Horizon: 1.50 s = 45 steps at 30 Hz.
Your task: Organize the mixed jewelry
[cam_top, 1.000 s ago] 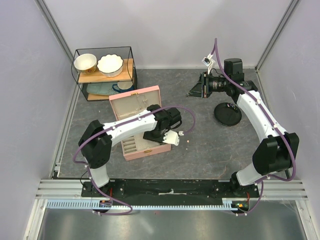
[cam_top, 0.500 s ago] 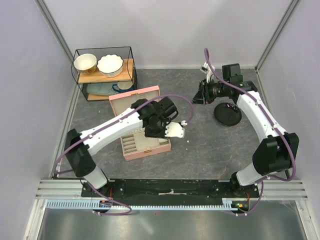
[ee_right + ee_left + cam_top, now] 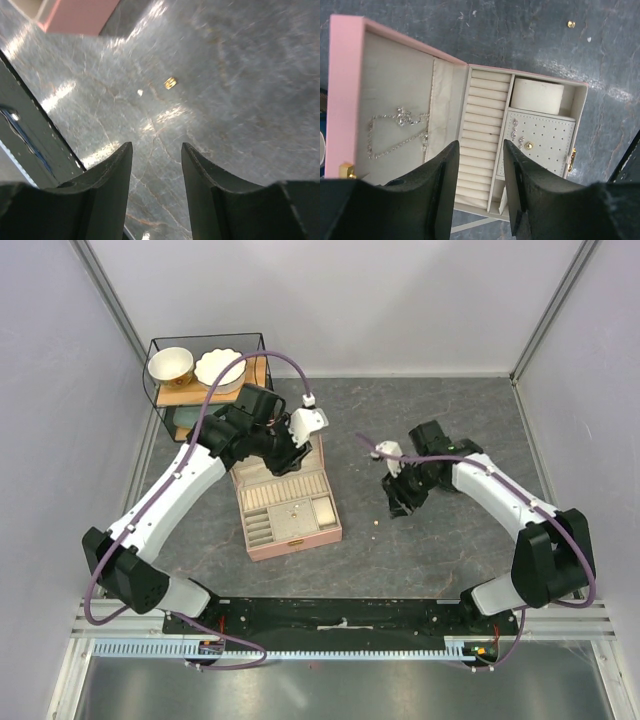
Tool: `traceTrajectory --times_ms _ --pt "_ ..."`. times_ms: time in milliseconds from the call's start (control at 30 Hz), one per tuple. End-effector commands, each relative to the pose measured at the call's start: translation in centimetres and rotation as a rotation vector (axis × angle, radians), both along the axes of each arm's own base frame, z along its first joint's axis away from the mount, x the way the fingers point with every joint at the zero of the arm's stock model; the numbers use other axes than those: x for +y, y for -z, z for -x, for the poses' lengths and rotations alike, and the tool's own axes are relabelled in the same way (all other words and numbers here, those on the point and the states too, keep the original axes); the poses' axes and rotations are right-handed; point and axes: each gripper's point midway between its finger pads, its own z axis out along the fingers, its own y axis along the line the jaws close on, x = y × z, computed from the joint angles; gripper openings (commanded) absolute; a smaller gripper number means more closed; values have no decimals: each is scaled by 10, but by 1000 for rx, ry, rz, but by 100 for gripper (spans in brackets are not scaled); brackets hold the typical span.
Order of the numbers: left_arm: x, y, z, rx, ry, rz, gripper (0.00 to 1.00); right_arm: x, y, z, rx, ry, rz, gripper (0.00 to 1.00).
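The robot's right gripper needs to next move to the tiny gold stud earring (image 3: 376,522) (image 3: 170,83) next to the pale speck near the pink box and close there.
The pink box (image 3: 290,512) lies open at the table's middle left. In the left wrist view a thin silvery chain (image 3: 395,132) lies in the box's lid (image 3: 395,75). Small sparkly pieces (image 3: 517,135) and a gold stud (image 3: 529,145) sit on the dotted pad. A tiny gold stud earring lies on the table right of the box, also seen in both wrist views (image 3: 571,23) (image 3: 170,82). My left gripper (image 3: 283,453) (image 3: 479,200) is open and empty above the box. My right gripper (image 3: 398,502) (image 3: 156,150) is open and empty, low over the table, short of the tiny gold earring.
A wire shelf (image 3: 205,380) with two bowls stands at the back left. A tiny pale speck (image 3: 140,92) lies beside the tiny gold earring. The black disc stand is hidden under my right arm. Grey walls close in on both sides.
My left arm swung from the box's right front back to above its lid. My right arm came forward and left from near the disc stand, down toward the tiny gold earring.
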Motion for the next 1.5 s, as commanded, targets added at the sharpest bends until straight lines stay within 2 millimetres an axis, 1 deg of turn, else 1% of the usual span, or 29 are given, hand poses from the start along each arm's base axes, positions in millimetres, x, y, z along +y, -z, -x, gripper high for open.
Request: traceTrajectory --times_ms 0,33,100,133,167,200,233,300,333,433,567,800,900,1133,1467 --pt "-6 -25 -9 -12 -92 187 48 0 26 19 -38 -114 113 52" --pt "-3 -26 -13 -17 -116 193 48 4 30 17 -48 -117 109 52" --pt "5 -30 -20 -32 -170 223 49 9 40 21 -24 -115 113 51" --pt "12 -31 -25 -43 -203 224 49 12 42 19 -28 -116 106 51" --pt "16 -32 -24 -48 -220 234 49 16 47 21 -12 -117 109 51" --pt "18 -36 -29 -68 -237 245 49 17 49 22 -7 -119 112 51" --pt "24 -37 -32 -81 -263 247 49 20 51 18 -21 -111 115 50" --pt "28 -41 -33 -97 -278 258 49 25 57 17 -24 -92 126 50" --pt "32 -42 -35 -106 -293 260 49 26 58 9 -56 -74 138 49" --pt "37 -40 -35 -104 -306 258 49 34 61 2 -73 -51 148 48" --pt "40 -35 -36 -104 -311 246 49 37 67 -7 -104 -16 174 45" --pt "42 -36 -38 -116 -315 246 49 43 60 -25 -159 8 168 42" --pt "43 -34 -39 -117 -313 241 49 45 60 -27 -162 -5 167 42" --pt "46 -32 -41 -126 -317 228 49 47 73 -27 -144 -44 174 40" --pt "48 -30 -43 -128 -319 219 49 49 76 -30 -149 -52 171 39"
